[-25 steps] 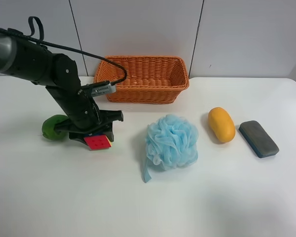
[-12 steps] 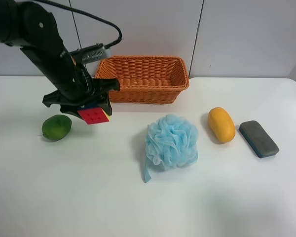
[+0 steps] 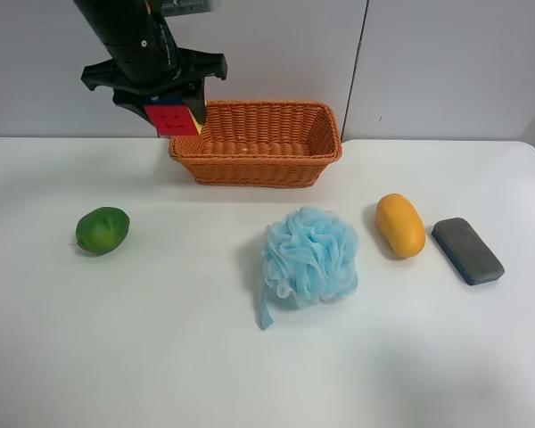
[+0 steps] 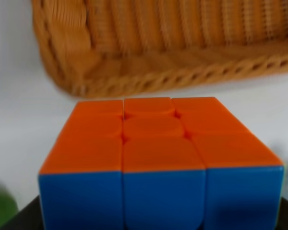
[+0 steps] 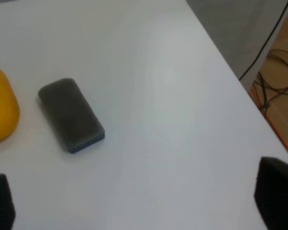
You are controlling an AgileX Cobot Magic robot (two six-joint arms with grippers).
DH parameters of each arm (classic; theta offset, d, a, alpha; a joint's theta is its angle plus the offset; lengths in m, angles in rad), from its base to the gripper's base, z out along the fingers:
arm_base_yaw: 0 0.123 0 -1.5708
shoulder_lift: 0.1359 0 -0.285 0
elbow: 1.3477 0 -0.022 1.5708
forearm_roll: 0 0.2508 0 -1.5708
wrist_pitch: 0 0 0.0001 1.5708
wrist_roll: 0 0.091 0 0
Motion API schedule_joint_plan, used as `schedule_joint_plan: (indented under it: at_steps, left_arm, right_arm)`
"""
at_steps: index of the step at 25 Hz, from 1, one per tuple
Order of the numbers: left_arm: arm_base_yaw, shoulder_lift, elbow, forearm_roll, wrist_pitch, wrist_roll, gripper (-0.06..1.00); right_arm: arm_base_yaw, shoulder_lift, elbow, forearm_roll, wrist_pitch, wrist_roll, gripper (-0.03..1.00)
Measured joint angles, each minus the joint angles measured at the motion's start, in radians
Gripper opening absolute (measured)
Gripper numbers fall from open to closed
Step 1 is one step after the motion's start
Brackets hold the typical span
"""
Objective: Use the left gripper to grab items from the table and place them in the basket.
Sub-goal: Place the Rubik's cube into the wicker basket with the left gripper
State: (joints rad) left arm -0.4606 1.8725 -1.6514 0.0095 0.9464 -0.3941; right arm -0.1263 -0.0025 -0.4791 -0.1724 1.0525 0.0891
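Observation:
The robot's left gripper should release the puzzle cube in the basket (image 3: 226, 136), behind the basket's front rim, on the green fruit's side.
My left gripper (image 3: 166, 100) is shut on the multicoloured puzzle cube (image 3: 171, 119) and holds it high, in front of the left end of the orange wicker basket (image 3: 259, 165). In the left wrist view the cube (image 4: 153, 158) shows orange and blue faces, with the basket's corner (image 4: 149, 48) beyond it. The green round fruit (image 3: 102, 229), the light-blue pouf (image 3: 310, 254), the orange-yellow fruit (image 3: 400, 225) and the grey-blue block (image 3: 467, 251) lie on the white table (image 3: 160, 348). My right gripper (image 5: 139, 201) is open and empty near the block (image 5: 71, 114).
The right wrist view shows the orange-yellow fruit (image 5: 1, 110) beside the block, and the table's edge with floor and cables (image 5: 278, 72) beyond it. A grey panelled wall (image 3: 428, 62) stands behind the basket. The right arm does not show in the exterior view.
My left gripper has lifted the cube off the table beside the green fruit and carried it up and back, to in front of the basket's left end. The other items have not moved.

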Motion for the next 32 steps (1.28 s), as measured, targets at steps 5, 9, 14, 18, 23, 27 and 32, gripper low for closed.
schedule_joint_plan:
  at_steps: [5,9,14,18,23,27,32]
  left_arm:
    - [0.000,0.158,-0.237,0.012,0.045,0.086,0.57]
    - [0.000,0.274,-0.368,0.016,0.043,0.129,0.57]
    - [0.000,0.386,-0.406,0.027,-0.003,0.152,0.57]
    - [0.000,0.448,-0.406,0.033,-0.093,0.157,0.57]
    - [0.000,0.481,-0.406,0.040,-0.173,0.157,0.57]
    - [0.000,0.494,-0.406,0.047,-0.204,0.157,0.57]
    - [0.000,0.503,-0.406,0.047,-0.212,0.157,0.57]
  right_arm:
    - [0.000,0.000,0.000,0.000,0.000,0.000,0.99]
    - [0.000,0.000,0.000,0.000,0.000,0.000,0.99]
    - [0.000,0.000,0.000,0.000,0.000,0.000,0.99]
    - [0.000,0.000,0.000,0.000,0.000,0.000,0.99]
    - [0.000,0.000,0.000,0.000,0.000,0.000,0.99]
    - [0.000,0.000,0.000,0.000,0.000,0.000,0.99]
    - [0.000,0.000,0.000,0.000,0.000,0.000,0.99]
